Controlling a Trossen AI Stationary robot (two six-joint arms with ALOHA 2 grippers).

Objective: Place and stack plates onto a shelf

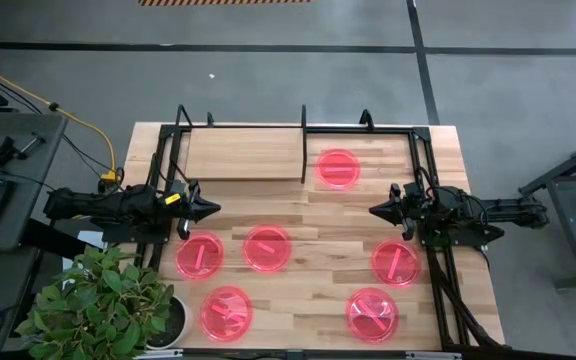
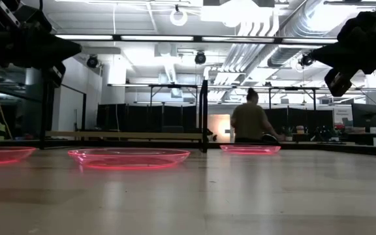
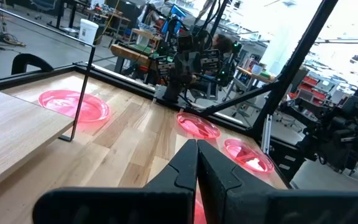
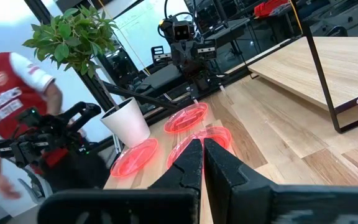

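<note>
The robot's right gripper should reach for the front plate on its side of the table and close on that plate's rim [image 1: 391,298] toward the plate behind.
Six pink-red plates show, all lying flat on the butcher-block table. One plate [image 1: 338,168] lies inside the black frame, right of the shelf board [image 1: 243,155]. Two plates [image 1: 199,255] [image 1: 266,248] lie mid-table, and one plate [image 1: 226,312] is near the front left. Two more plates [image 1: 395,262] [image 1: 372,314] lie on the right. The shelf board [image 4: 316,62] carries nothing. My left gripper [image 1: 213,208] [image 3: 197,149] hovers shut above the table, just beyond the left plates. My right gripper [image 1: 373,211] [image 4: 202,144] hovers shut, facing it across the table.
A potted plant [image 1: 98,300] stands at the table's near left corner. Black frame tubes [image 1: 303,140] rise around the shelf and along both table sides. A person [image 2: 250,121] stands far behind the table, and another person [image 4: 17,106] is at its front side.
</note>
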